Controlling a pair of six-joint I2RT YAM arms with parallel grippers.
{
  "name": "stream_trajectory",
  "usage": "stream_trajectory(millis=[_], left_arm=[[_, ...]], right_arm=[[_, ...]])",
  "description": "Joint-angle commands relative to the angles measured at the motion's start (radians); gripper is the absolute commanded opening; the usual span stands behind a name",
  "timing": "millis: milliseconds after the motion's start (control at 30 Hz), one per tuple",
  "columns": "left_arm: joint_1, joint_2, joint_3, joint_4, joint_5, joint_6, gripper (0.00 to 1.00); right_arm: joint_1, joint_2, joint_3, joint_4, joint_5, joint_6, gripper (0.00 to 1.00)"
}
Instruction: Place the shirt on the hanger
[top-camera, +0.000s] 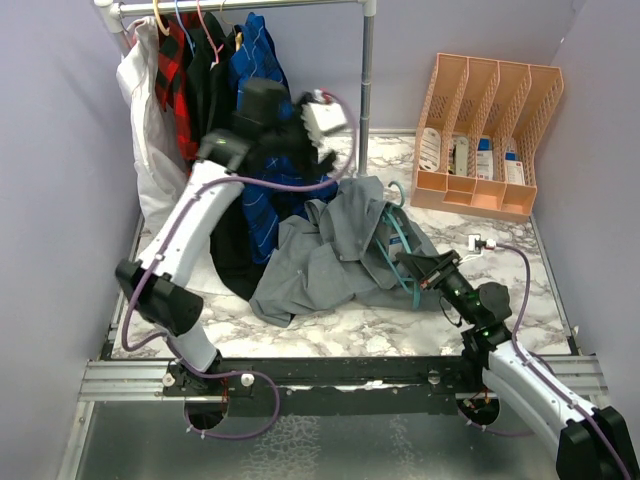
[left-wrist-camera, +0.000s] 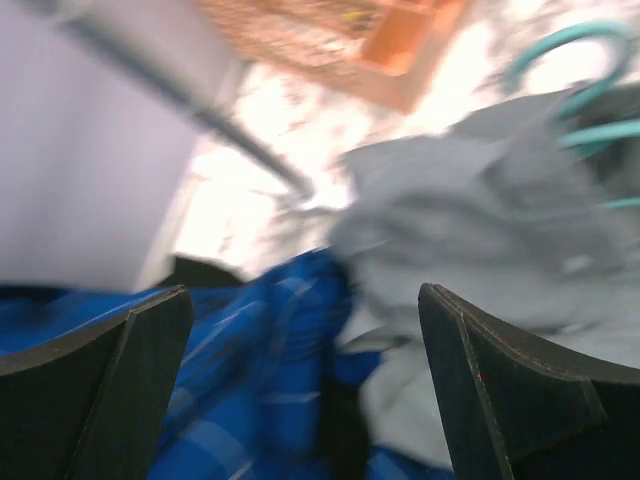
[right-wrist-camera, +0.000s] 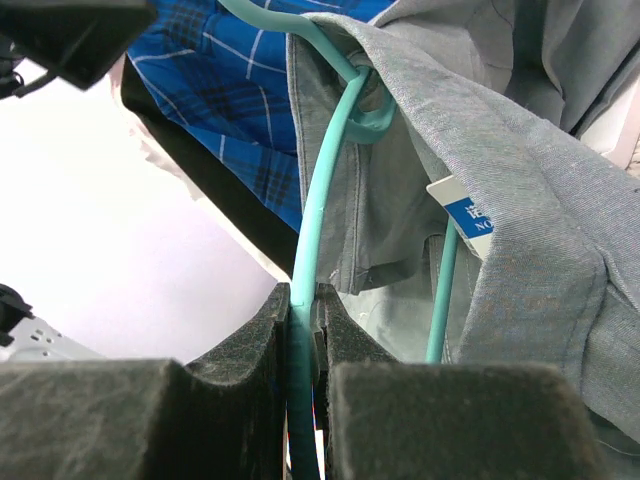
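Next, my left gripper closes on the shoulder (top-camera: 323, 217) (left-wrist-camera: 392, 368) of the grey shirt, just under the shirt's collar, on the side that faces the blue plaid shirt.
The grey shirt (top-camera: 330, 255) lies crumpled on the marble table, partly draped over the teal hanger (top-camera: 400, 240). My right gripper (top-camera: 418, 268) is shut on one of the hanger's thin bars (right-wrist-camera: 320, 190), pinched between its pads (right-wrist-camera: 302, 300). The shirt's collar (right-wrist-camera: 520, 200) with its white-and-blue label (right-wrist-camera: 468, 215) hangs over the hanger. My left gripper (top-camera: 315, 148) is open and empty, raised above the shirt's far edge. In the blurred left wrist view its jaws (left-wrist-camera: 305, 300) stand wide apart over the shirt (left-wrist-camera: 470, 220), with the hanger's hook (left-wrist-camera: 570, 45) behind.
A clothes rack with a metal pole (top-camera: 367, 70) stands at the back left, holding a blue plaid shirt (top-camera: 255, 70), a red-and-black plaid shirt (top-camera: 175, 60) and a white garment (top-camera: 150, 120). An orange file organizer (top-camera: 485, 140) stands at the back right.
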Motion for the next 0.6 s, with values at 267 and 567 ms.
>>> stream_trajectory(millis=[267, 567], left_arm=[[0.174, -0.037, -0.116, -0.209, 0.418, 0.927, 0.98], [0.111, 0.037, -0.112, -0.314, 0.429, 1.091, 0.99]], right_arm=[[-0.003, 0.111, -0.166, 0.263, -0.163, -0.172, 0.01], [-0.004, 0.183, -0.140, 0.368, -0.280, -0.189, 0.01]])
